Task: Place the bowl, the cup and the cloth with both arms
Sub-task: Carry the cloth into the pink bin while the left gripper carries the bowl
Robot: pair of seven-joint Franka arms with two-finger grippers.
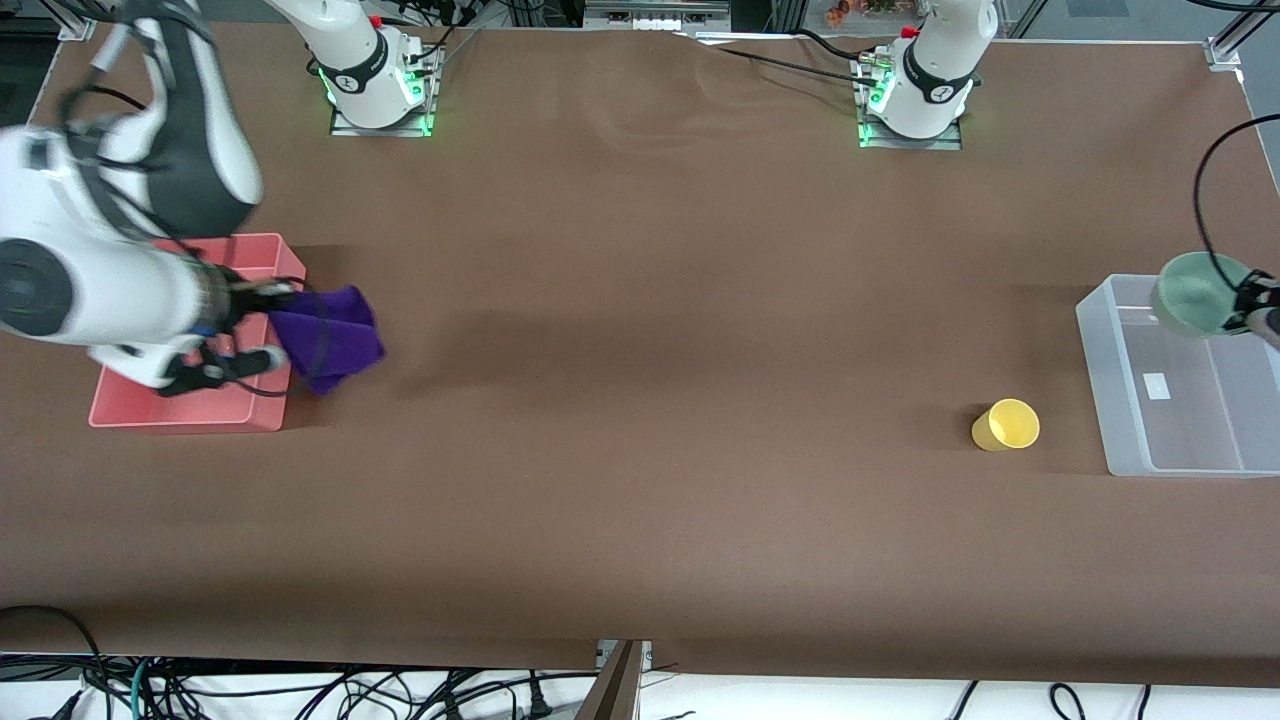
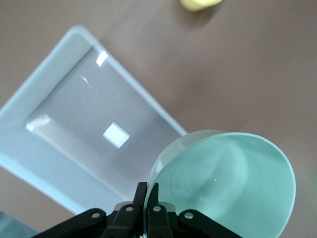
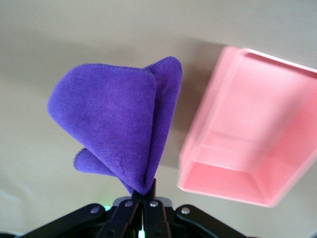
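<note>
My right gripper needs to let go of the purple cloth in the pink bin (image 1: 235,324) (image 3: 235,135), near that bin's side that faces the clear bin.
My left gripper (image 2: 147,191) is shut on the rim of the mint-green bowl (image 2: 233,183), holding it tilted in the air over the clear plastic bin (image 1: 1180,400). The bowl (image 1: 1195,293) hangs over the bin's corner toward the robots. My right gripper (image 3: 143,191) is shut on a corner of the purple cloth (image 3: 119,124), which hangs in folds. The cloth (image 1: 330,335) hangs over the table just beside the pink bin (image 1: 190,410). The yellow cup (image 1: 1005,425) stands upright on the table beside the clear bin.
The pink bin (image 3: 252,148) sits at the right arm's end of the table, the clear bin (image 2: 74,124) at the left arm's end. Brown table (image 1: 640,350) stretches between them. Cables lie under the table's front edge.
</note>
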